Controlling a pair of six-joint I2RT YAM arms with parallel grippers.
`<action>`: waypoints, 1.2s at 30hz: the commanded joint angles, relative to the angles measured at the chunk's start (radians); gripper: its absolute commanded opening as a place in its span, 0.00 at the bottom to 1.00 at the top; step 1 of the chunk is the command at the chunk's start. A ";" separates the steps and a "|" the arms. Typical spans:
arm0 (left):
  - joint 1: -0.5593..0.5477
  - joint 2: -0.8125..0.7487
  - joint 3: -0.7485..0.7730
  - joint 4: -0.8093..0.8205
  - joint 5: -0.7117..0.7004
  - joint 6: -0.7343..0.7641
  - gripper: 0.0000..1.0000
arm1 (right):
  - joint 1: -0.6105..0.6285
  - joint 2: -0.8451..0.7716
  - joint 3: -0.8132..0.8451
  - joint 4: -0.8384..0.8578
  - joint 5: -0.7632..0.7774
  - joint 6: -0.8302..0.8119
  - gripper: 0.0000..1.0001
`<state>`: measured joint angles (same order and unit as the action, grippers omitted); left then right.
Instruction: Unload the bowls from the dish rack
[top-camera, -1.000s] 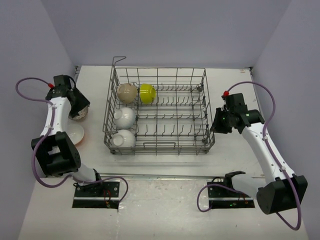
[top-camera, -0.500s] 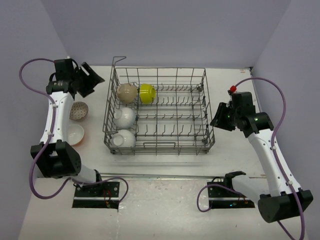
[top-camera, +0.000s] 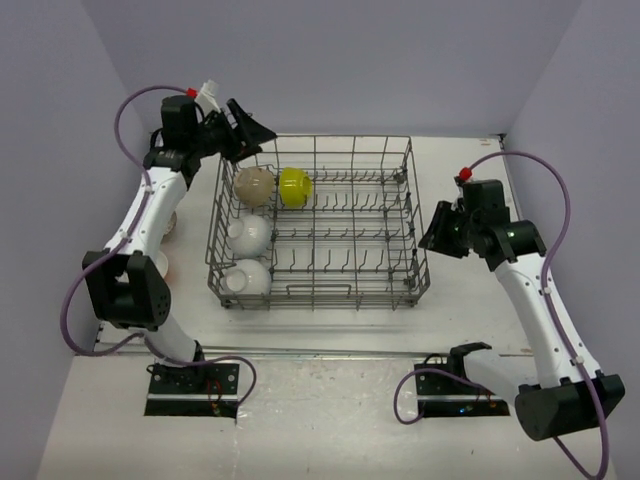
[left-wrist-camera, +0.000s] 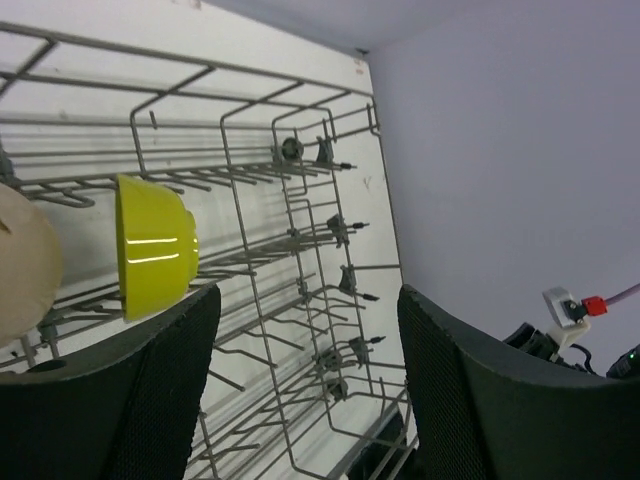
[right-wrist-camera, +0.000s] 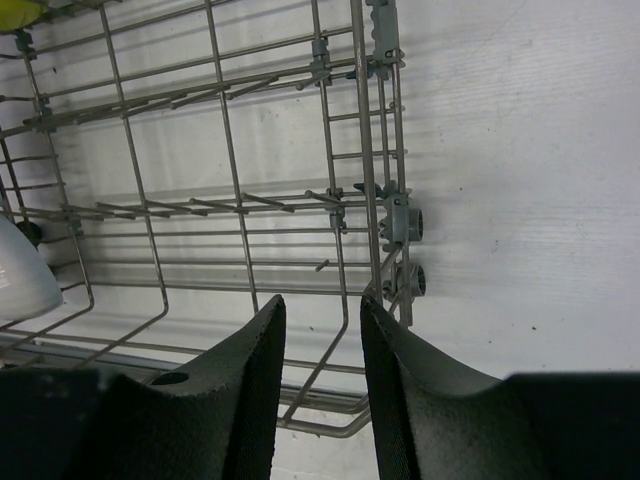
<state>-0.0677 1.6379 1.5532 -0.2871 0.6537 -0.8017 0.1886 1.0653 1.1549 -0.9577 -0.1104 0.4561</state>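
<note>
My left gripper is going to close on the yellow bowl's rim (top-camera: 283, 185) (left-wrist-camera: 122, 245), which faces the tan bowl in the dish rack.
The grey wire dish rack (top-camera: 400, 215) stands mid-table. Its left side holds a tan bowl (top-camera: 253, 186), a yellow bowl (top-camera: 294, 186) and two white bowls (top-camera: 249, 234) (top-camera: 248, 277). My left gripper (top-camera: 250, 128) hovers above the rack's far left corner, open and empty. In the left wrist view the gripper (left-wrist-camera: 305, 380) faces the yellow bowl (left-wrist-camera: 155, 245) and the tan bowl (left-wrist-camera: 25, 265) across the rack. My right gripper (top-camera: 437, 228) hangs just outside the rack's right wall. In the right wrist view it (right-wrist-camera: 322, 390) is slightly open with nothing between its fingers.
A speckled bowl (top-camera: 171, 222) lies on the table left of the rack, mostly hidden behind my left arm. A second bowl near it shows only as an edge. Purple walls close in the table on three sides.
My left arm rose from the speckled bowl on the table and swung to the rack's far left corner, its gripper empty. My right gripper opened a little and shifted slightly.
</note>
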 joint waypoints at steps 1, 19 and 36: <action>-0.040 0.063 0.034 0.066 0.092 -0.004 0.71 | -0.001 0.013 -0.024 0.043 -0.014 0.010 0.36; -0.139 0.214 0.160 -0.090 -0.058 0.157 0.72 | -0.001 0.087 -0.098 0.085 0.058 -0.016 0.29; -0.141 0.232 0.143 -0.112 -0.095 0.182 0.72 | -0.001 0.053 -0.053 0.037 0.123 -0.043 0.30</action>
<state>-0.2054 1.8679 1.6814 -0.3904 0.5682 -0.6437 0.1886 1.1145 1.0924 -0.9096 -0.0273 0.4309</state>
